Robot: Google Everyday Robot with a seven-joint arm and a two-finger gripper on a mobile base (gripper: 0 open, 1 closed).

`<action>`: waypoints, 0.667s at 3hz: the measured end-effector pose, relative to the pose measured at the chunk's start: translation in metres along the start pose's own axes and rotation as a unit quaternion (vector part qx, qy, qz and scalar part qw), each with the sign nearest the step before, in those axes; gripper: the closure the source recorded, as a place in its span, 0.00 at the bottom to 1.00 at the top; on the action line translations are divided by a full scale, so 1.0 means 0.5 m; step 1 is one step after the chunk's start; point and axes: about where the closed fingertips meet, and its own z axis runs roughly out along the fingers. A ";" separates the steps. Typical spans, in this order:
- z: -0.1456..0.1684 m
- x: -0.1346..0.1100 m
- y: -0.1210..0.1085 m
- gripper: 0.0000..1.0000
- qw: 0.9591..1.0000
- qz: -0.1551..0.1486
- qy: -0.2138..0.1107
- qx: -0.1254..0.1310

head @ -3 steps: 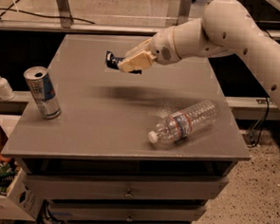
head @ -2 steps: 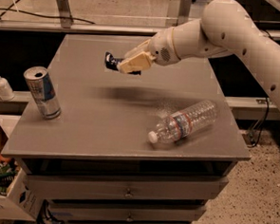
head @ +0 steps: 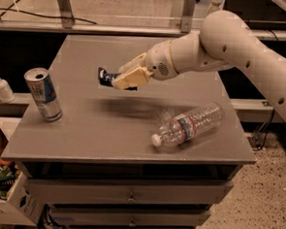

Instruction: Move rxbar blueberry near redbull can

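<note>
Next, my gripper lets go of the rxbar blueberry on the grey table (head: 81,115) next to the redbull can, on the side toward the water bottle.
The redbull can (head: 43,94) stands upright near the table's left front edge, silver and blue with a silver top. My gripper (head: 120,80) hangs above the middle of the grey table (head: 83,137), shut on the rxbar blueberry (head: 106,77). Only the bar's dark end sticks out to the left of the tan fingers (head: 130,78); the rest is hidden by them. The bar is held in the air, well to the right of the can and further back.
A clear plastic water bottle (head: 187,124) with a red-and-white label lies on its side at the table's right front. A white pump bottle (head: 1,86) stands on a ledge to the left. A cardboard box (head: 2,195) sits on the floor at the lower left.
My gripper with the bar has shifted slightly left and down toward the table. The can and bottle have not moved.
</note>
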 end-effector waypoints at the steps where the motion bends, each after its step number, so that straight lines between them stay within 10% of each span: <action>1: 0.042 -0.001 0.060 1.00 0.999 -0.018 0.002 -0.034; 2: 0.092 -0.003 0.100 1.00 0.997 -0.039 0.011 -0.060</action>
